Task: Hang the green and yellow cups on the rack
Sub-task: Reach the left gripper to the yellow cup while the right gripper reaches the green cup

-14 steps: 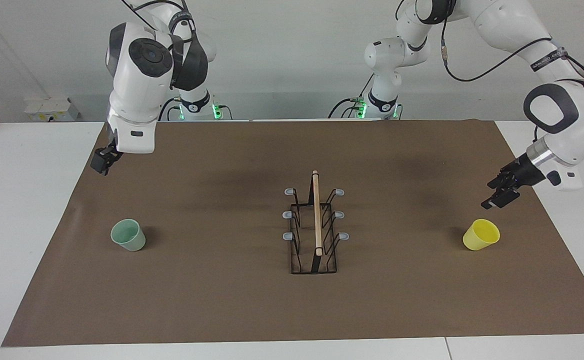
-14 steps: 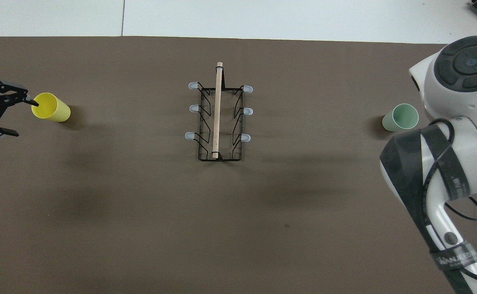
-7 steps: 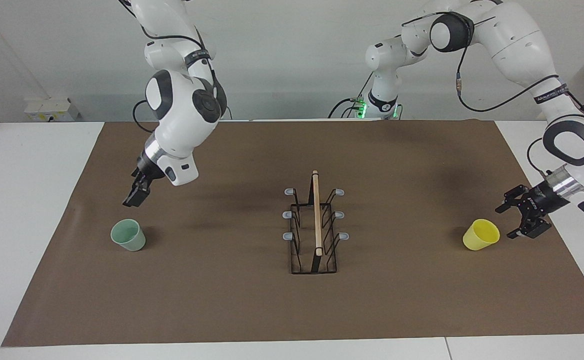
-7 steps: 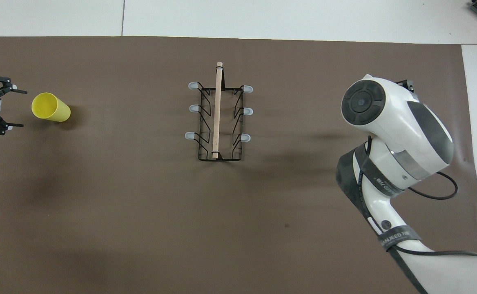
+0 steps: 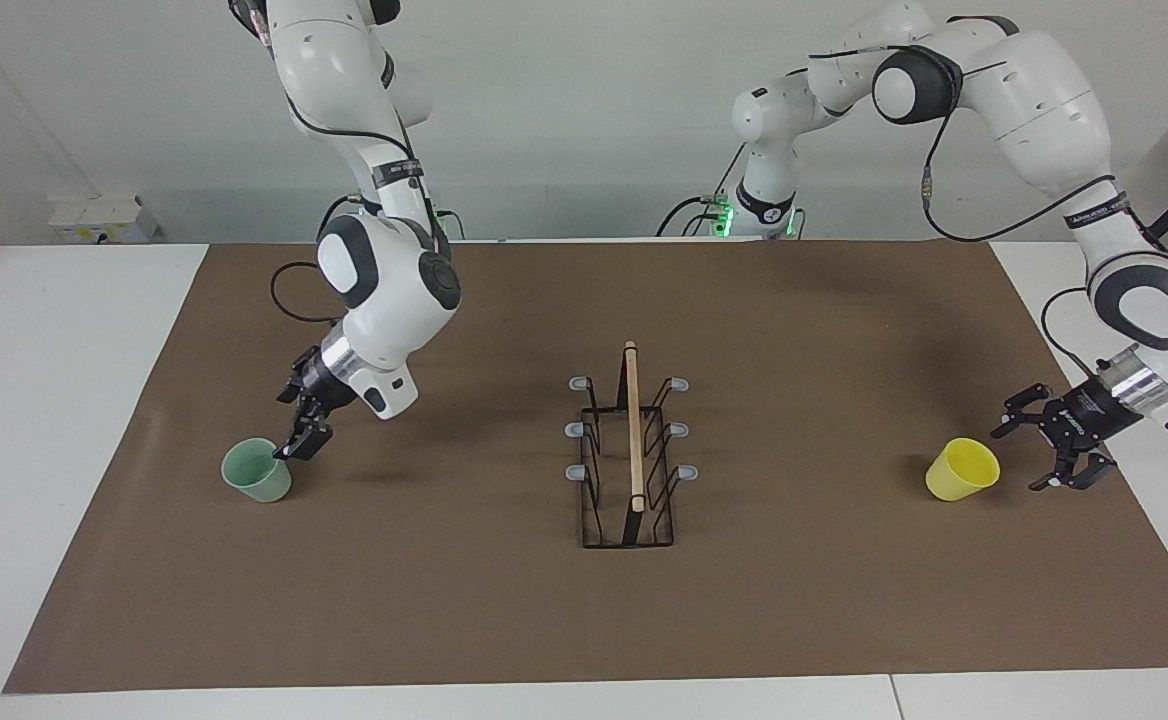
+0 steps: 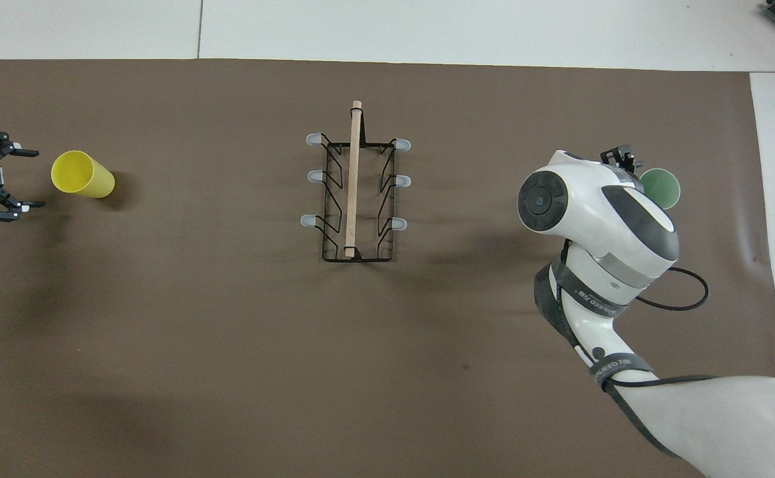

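Observation:
The robot's right gripper will next come in from the side toward the rack and close on the pale green cup's body [image 6: 645, 182], just below the cup's rim.
The pale green cup [image 5: 257, 471] stands mouth up on the brown mat toward the right arm's end of the table; it also shows in the overhead view [image 6: 662, 186]. My right gripper [image 5: 302, 437] hangs low at the cup's rim, on the side toward the rack. The yellow cup [image 5: 962, 469] stands toward the left arm's end and shows in the overhead view [image 6: 82, 174]. My left gripper [image 5: 1019, 460] is open and low beside it, fingers pointing at the cup and apart from it; it also shows in the overhead view [image 6: 34, 179]. The black wire rack [image 5: 629, 460] with its wooden rod stands mid-mat with bare pegs.
The brown mat [image 5: 504, 620] covers most of the white table. The right arm's wrist [image 6: 593, 212] hides most of its gripper from above. The rack [image 6: 354, 192] is the only other thing on the mat.
My right gripper has swung in and come down to the green cup's rim. My left gripper has lowered and turned to face the yellow cup, fingers spread. The cups have not moved.

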